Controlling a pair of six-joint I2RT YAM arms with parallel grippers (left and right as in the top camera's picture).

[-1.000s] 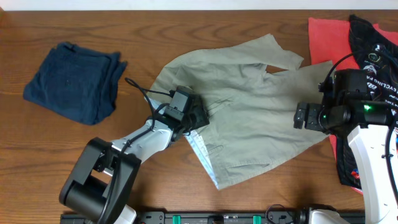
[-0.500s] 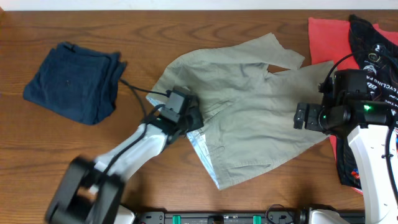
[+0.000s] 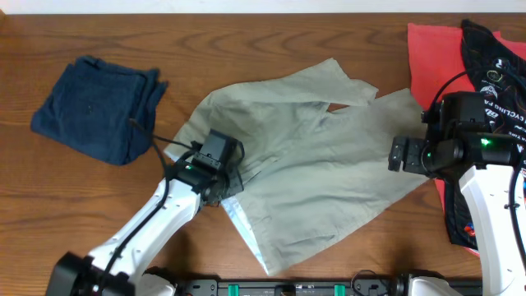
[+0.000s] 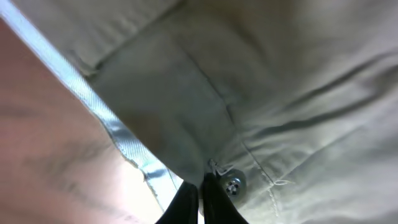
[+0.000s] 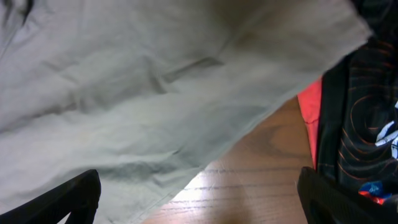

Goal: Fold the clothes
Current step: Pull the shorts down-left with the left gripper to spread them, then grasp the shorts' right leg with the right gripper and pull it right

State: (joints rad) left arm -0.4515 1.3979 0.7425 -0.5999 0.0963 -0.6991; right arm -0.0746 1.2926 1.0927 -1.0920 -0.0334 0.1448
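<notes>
My left gripper is holding the shorts' waistband and will release it lower down, with my fingers still at its pale lining.
Khaki shorts point(image 3: 329, 164) lie spread across the middle of the wooden table. My left gripper point(image 3: 228, 179) is shut on their waistband at the front left. In the left wrist view the fingertips point(image 4: 200, 186) pinch the fabric beside a metal button point(image 4: 234, 184), with pale lining point(image 4: 127, 146) showing. My right gripper point(image 3: 401, 154) hovers open over the shorts' right edge; its fingers point(image 5: 68, 199) stand wide apart above fabric point(image 5: 155, 81) and bare wood, holding nothing point(image 5: 199, 199).
A folded navy garment point(image 3: 94, 107) sits at the back left. A red garment point(image 3: 431, 53) and a black printed jersey point(image 3: 493, 57) lie at the right edge, partly under the right arm. The table's front edge point(image 3: 271, 284) is close to the shorts' lower corner.
The left gripper closed on the waistband and dragged the shorts left and toward the front edge. The right arm has stayed put.
</notes>
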